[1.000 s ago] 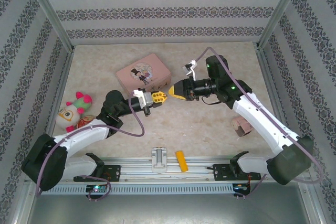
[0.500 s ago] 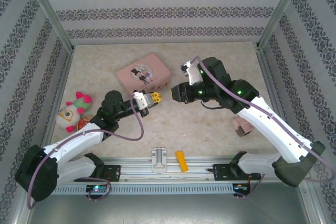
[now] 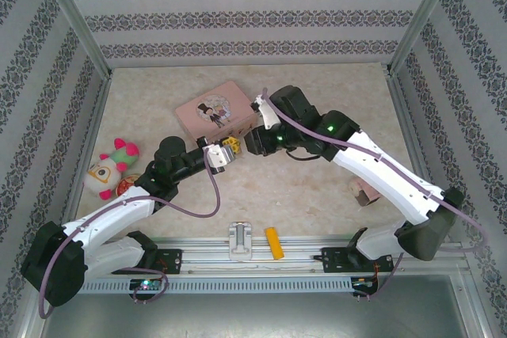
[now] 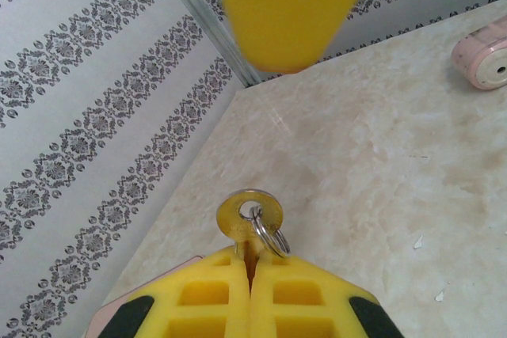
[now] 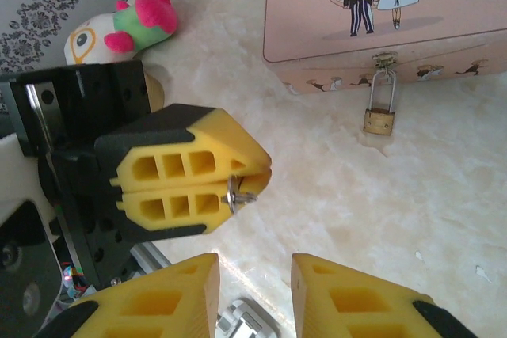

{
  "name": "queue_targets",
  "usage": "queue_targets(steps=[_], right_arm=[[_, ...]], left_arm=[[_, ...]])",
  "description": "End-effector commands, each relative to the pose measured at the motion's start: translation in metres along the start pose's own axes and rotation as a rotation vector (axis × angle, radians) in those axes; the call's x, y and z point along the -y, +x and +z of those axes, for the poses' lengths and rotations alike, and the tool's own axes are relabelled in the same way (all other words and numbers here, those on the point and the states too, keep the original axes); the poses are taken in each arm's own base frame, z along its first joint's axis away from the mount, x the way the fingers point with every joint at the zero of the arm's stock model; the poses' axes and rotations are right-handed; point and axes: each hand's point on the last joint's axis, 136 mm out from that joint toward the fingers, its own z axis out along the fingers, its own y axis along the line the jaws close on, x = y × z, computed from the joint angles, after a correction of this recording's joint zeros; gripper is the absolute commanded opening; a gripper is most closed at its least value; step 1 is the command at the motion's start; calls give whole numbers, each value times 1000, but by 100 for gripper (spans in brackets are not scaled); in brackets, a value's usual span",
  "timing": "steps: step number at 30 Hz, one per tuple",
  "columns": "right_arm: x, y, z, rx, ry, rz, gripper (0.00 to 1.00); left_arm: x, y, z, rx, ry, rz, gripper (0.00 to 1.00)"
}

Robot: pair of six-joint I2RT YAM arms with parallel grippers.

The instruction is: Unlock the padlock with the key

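The key's blade, which must go into the padlock, is covered by my left gripper's fingers, so next my right gripper takes the key's round head [image 4: 232, 218] before my left gripper opens.
My left gripper [image 4: 252, 255] is shut on the key [image 4: 249, 215], whose round brass-coloured head and small steel ring stick out past the yellow fingertips. In the right wrist view the key [image 5: 242, 193] juts from the left gripper [image 5: 257, 173], a short way ahead of my right gripper [image 5: 255, 290]. The right gripper is open, with nothing between its fingers. The small brass padlock [image 5: 379, 119] hangs by its shackle from the hasp of the pink tin [image 5: 380, 5] and rests on the table. Seen from above, both grippers meet just in front of the pink tin [image 3: 215, 112], left gripper [image 3: 230, 148] facing right gripper [image 3: 249, 142].
A plush toy [image 3: 111, 165] lies at the left. A white bracket [image 3: 240, 239] and a yellow-orange block [image 3: 273, 243] sit at the near rail. A pink object [image 3: 364, 191] lies under the right arm. Patterned walls close in the table on three sides.
The right arm has swung left and closed in on the left gripper, and its fingers have parted slightly. The left gripper has shifted a little left with the key.
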Motion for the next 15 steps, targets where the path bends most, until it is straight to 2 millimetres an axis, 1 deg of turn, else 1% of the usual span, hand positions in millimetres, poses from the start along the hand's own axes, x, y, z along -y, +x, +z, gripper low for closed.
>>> queue_targets(steps=[1,7,15], right_arm=[[-11,-8,2,-1,-31,-46,30],[-16,-12,13,-26,-49,-59,30],[-20,-8,28,-76,-83,-52,30]], left_arm=[[0,-14,-1,27,11,49,0],[0,-17,-2,35,11,53,0],[-2,-16,-1,37,3,56,0]])
